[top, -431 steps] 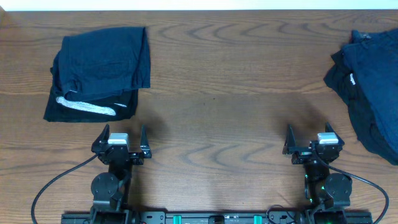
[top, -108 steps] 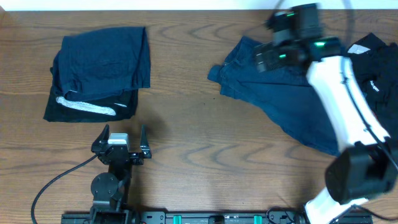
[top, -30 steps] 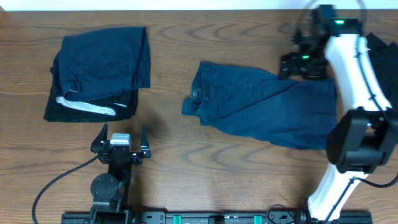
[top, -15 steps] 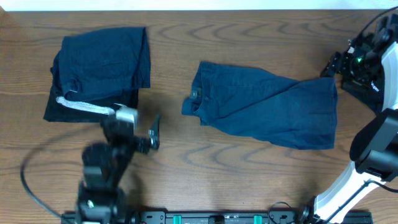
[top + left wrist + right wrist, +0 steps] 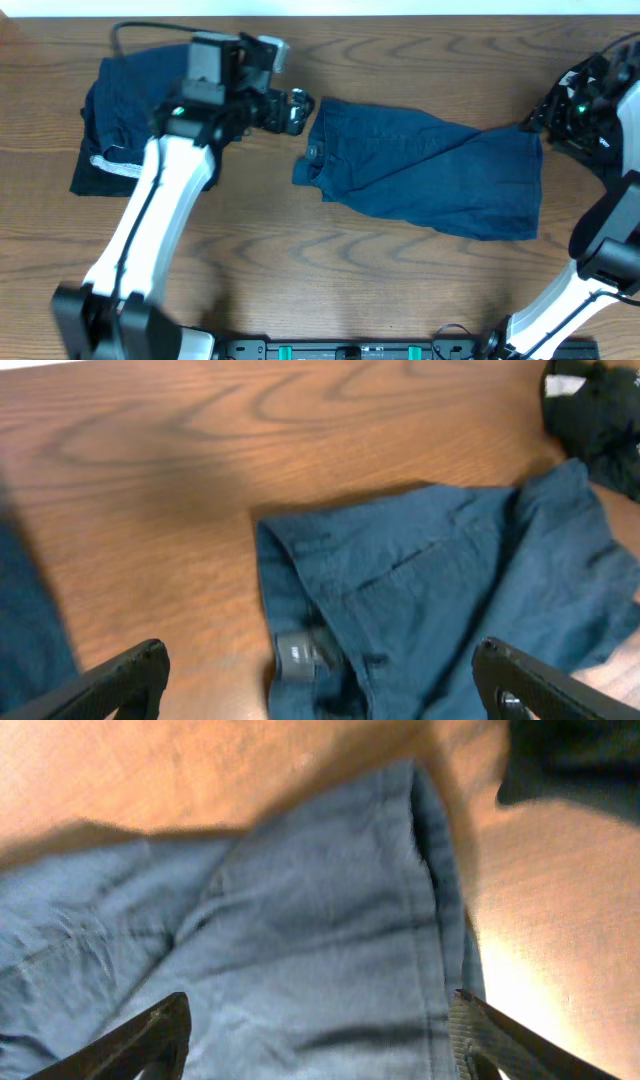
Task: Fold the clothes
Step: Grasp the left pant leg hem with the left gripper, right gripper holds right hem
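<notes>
I should close my right gripper on the far corner (image 5: 530, 135) (image 5: 405, 805) of the navy-blue shorts' hem, the one closest to the dark pile.
Navy-blue shorts (image 5: 420, 165) lie spread flat mid-table, waistband and small grey label (image 5: 311, 152) at their left end. My left gripper (image 5: 292, 108) is open just above-left of the waistband; its wrist view shows the shorts (image 5: 440, 590) and the label (image 5: 300, 654) between the open fingers (image 5: 320, 680). My right gripper (image 5: 545, 112) is open at the shorts' upper right corner; its wrist view shows the shorts' hem (image 5: 330, 930) between the open fingers (image 5: 320, 1040). A folded stack of navy and black garments (image 5: 130, 120) lies at the left. A dark pile (image 5: 615, 120) lies at the right edge.
The black garment with a white stripe (image 5: 110, 165) lies at the bottom of the left stack. My left arm (image 5: 150, 220) stretches diagonally over the table's left half. The black pile also shows in the left wrist view (image 5: 600, 410).
My left arm has risen from its rest spot and reached up to the shorts' waistband. My right gripper has let go and stays near the shorts' right corner.
</notes>
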